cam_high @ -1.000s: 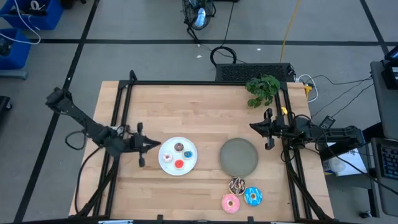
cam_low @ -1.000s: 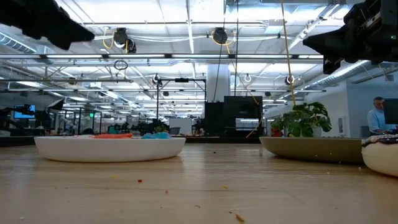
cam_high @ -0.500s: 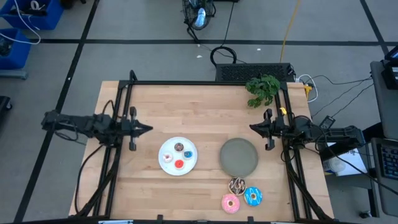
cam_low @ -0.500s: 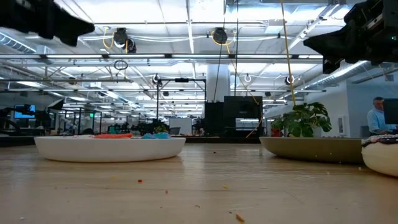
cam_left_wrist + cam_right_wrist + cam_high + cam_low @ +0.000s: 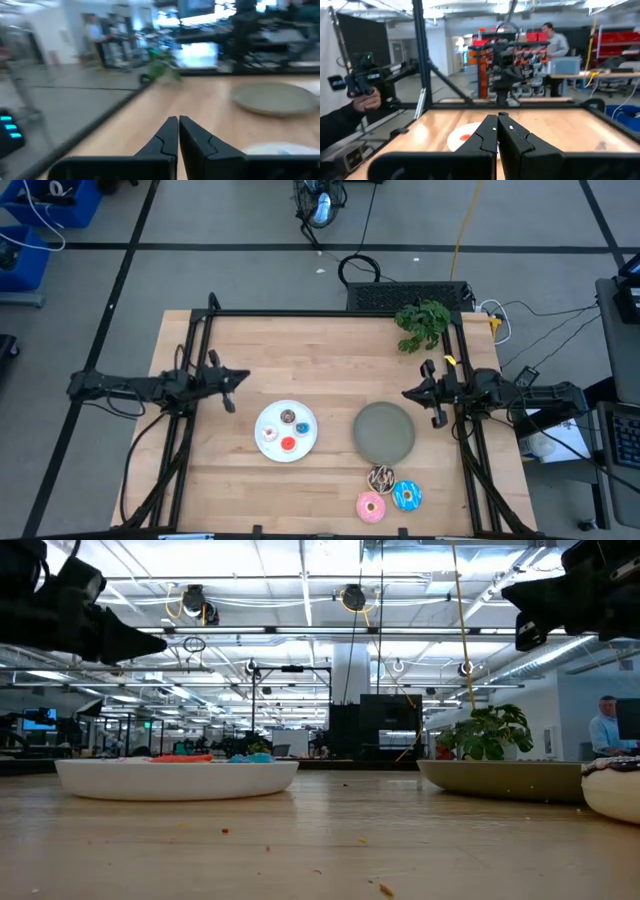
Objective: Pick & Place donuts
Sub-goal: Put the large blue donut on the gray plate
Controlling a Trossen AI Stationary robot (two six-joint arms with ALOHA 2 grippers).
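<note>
Next, my right gripper goes to the larger blue donut and takes hold of its side [image 5: 415, 491] opposite the pink donut.
Four tiny donuts, brown [image 5: 288, 417], pale pink, blue [image 5: 303, 427] and red [image 5: 288, 444], lie on the white plate [image 5: 270, 448] at mid-table. Three larger donuts, drizzled dark brown [image 5: 381, 478], pink [image 5: 371, 506] and blue [image 5: 406, 496], lie on the wood near the front edge. They sit just in front of the grey plate [image 5: 384, 431], which holds nothing. My left gripper [image 5: 243, 376] hovers shut, level, left of and beyond the white plate. My right gripper [image 5: 405, 393] hovers shut to the far right of the grey plate. Neither gripper holds anything.
A green plant [image 5: 422, 323] stands at the far right corner. Black frame rails [image 5: 200, 340] run along the table's left, far and right sides. Beyond the near edge, a person's hand [image 5: 365, 100] holds a black device.
My left gripper has drawn back from beside the white plate toward the table's far and left edges. It has swung from slanting toward the near edge until it points level at the right side. My right gripper has turned slightly on the spot.
</note>
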